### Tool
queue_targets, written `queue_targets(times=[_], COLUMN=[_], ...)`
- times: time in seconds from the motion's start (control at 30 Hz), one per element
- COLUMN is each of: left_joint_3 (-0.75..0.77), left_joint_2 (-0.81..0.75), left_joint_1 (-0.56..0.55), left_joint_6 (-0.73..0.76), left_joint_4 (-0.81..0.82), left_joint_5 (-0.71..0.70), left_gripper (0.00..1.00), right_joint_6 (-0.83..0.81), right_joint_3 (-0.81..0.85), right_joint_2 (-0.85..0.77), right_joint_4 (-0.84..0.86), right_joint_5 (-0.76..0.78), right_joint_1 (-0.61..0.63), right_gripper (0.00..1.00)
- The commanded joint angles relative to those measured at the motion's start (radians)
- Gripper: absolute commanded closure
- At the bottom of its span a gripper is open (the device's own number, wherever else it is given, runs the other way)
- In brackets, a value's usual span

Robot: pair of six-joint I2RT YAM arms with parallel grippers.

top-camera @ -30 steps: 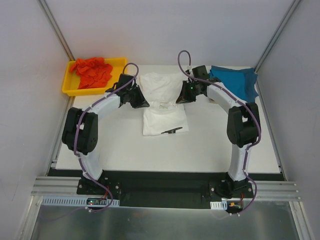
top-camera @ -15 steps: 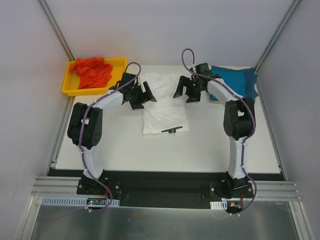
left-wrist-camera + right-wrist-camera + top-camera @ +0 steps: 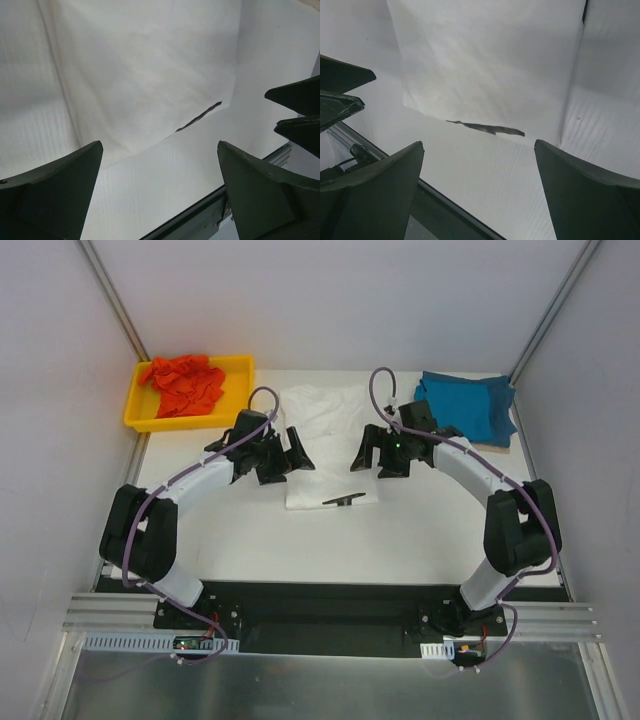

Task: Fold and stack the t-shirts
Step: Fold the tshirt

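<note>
Next, my left gripper goes to the white t-shirt's near corner [image 3: 288, 508], on the yellow tray's side, to close there.
The white t-shirt [image 3: 328, 430] lies as a long flat strip in the middle of the table, with a thin black mark [image 3: 343, 500] at its near edge. My left gripper [image 3: 291, 454] hangs open just off the shirt's left edge and holds nothing. My right gripper [image 3: 370, 456] hangs open at its right edge, also holding nothing. In the left wrist view the white t-shirt [image 3: 145, 65] and the black mark [image 3: 197, 116] lie beyond the open left gripper [image 3: 159, 150]. The right wrist view shows the white t-shirt [image 3: 490, 55] beyond the open right gripper [image 3: 478, 147]. The teal-blue t-shirt [image 3: 465, 405] lies folded at the far right. The orange-red t-shirt [image 3: 185, 382] is crumpled.
The yellow tray [image 3: 136, 421] holding the orange-red shirt stands at the far left corner. Grey walls close in the table's sides and back. The black rail of the arm bases [image 3: 330, 605] runs along the near edge.
Both grippers opened and let go of the white shirt's far part, then drew back toward the near side. The shirt now lies flat on the table.
</note>
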Motion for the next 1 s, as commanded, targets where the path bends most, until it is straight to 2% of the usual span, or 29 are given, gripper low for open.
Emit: queue_targets(times=[0.0,0.17,0.33,0.4,0.47,0.53,0.57,0.67,0.87,0.97], left_joint_3=[-0.157,-0.311,-0.351,-0.358,-0.354,-0.345,-0.333,-0.311,-0.276,-0.265], left_joint_2=[-0.115,-0.187,-0.186,-0.178,-0.151,-0.109,-0.094,-0.036,0.043,0.066], left_joint_1=[0.002,0.005,0.01,0.022,0.028,0.03,0.032,0.032,0.032,0.03], left_joint_6=[0.002,-0.02,-0.032,-0.032,-0.04,-0.038,-0.04,-0.048,-0.051,-0.048], left_joint_4=[0.0,0.0,0.0,0.018,0.026,0.041,0.046,0.07,0.101,0.107], left_joint_5=[-0.02,-0.041,-0.083,-0.099,-0.122,-0.112,-0.101,-0.044,0.031,0.06], left_gripper=[0.01,0.0,0.01,0.05,0.13,0.25,0.34,0.46,0.53,0.78], right_joint_6=[0.05,0.061,0.068,0.074,0.091,0.094,0.097,0.097,0.099,0.102], right_joint_3=[-0.165,-0.279,-0.326,-0.336,-0.334,-0.329,-0.331,-0.334,-0.336,-0.333], right_joint_2=[-0.109,-0.167,-0.14,-0.127,-0.106,-0.092,-0.084,-0.072,-0.043,-0.022], right_joint_4=[0.056,0.097,0.131,0.145,0.154,0.16,0.162,0.163,0.163,0.163], right_joint_5=[0.096,0.129,0.078,0.045,0.035,0.018,0.015,0.017,0.014,0.008], right_joint_1=[-0.004,-0.023,-0.043,-0.044,-0.044,-0.043,-0.043,-0.044,-0.046,-0.046], right_gripper=[0.03,0.03,0.03,0.03,0.03,0.03,0.03,0.03,0.01,0.01])
